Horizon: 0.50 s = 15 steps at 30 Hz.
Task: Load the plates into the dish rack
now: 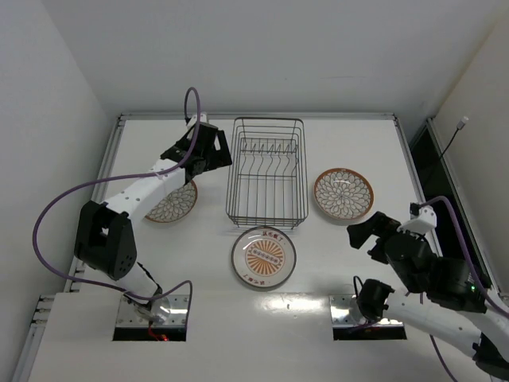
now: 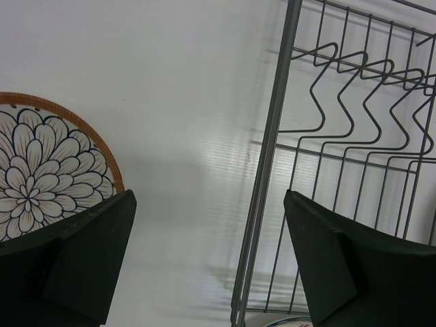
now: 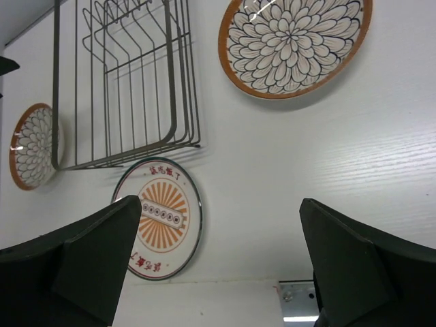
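I should next use my right gripper to grab the petal plate that is clear of my left arm by the plate's near rim [image 1: 362, 213] [image 3: 338, 70], away from the dish rack.
The dish rack [image 1: 305, 171] stands empty at the middle back of the table; the wrist views show its rim [image 2: 272, 136] [image 3: 54, 82]. Three plates lie flat on the table. One petal plate [image 1: 173, 203] [image 2: 48, 170] is left of the rack, partly under my left arm. Another petal plate [image 1: 343, 193] [image 3: 293, 44] is right of it. The sunburst plate [image 1: 264, 257] [image 3: 160, 218] lies in front. My left gripper [image 1: 211, 155] [image 2: 208, 259] hangs open above the rack's left rim, holding nothing. My right gripper [image 1: 367, 237] [image 3: 218, 266] is open and empty, near the front right.
White walls close in the table on the left, back and right. A dark gap [image 1: 433, 167] runs along the right edge. Metal base plates [image 1: 151, 314] [image 1: 366, 314] sit at the near edge. A purple cable [image 1: 56, 207] loops off the left arm.
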Each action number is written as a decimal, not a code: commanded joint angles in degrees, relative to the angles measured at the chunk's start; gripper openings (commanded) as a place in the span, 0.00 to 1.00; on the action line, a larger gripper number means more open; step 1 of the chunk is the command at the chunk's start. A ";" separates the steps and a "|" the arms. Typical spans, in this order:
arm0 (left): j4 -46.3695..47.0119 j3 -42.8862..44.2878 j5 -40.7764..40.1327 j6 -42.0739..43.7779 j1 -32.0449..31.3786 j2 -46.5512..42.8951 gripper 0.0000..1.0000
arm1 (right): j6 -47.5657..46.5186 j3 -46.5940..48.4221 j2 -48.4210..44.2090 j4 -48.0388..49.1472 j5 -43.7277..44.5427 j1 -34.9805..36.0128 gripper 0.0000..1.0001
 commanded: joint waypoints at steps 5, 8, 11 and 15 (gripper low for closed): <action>1.86 0.10 1.01 0.13 0.17 -2.16 0.88 | -3.42 2.48 3.87 1.49 3.83 0.49 1.00; 1.86 0.10 1.01 0.13 0.17 -2.16 0.88 | -4.75 4.58 8.07 1.52 7.77 0.49 1.00; 1.86 0.10 1.01 0.13 0.17 -2.16 0.88 | 0.43 6.44 8.97 -3.50 15.06 0.49 1.00; 1.86 0.10 1.01 0.13 0.17 -2.16 0.88 | 1.06 6.10 3.45 -2.11 19.82 0.49 1.00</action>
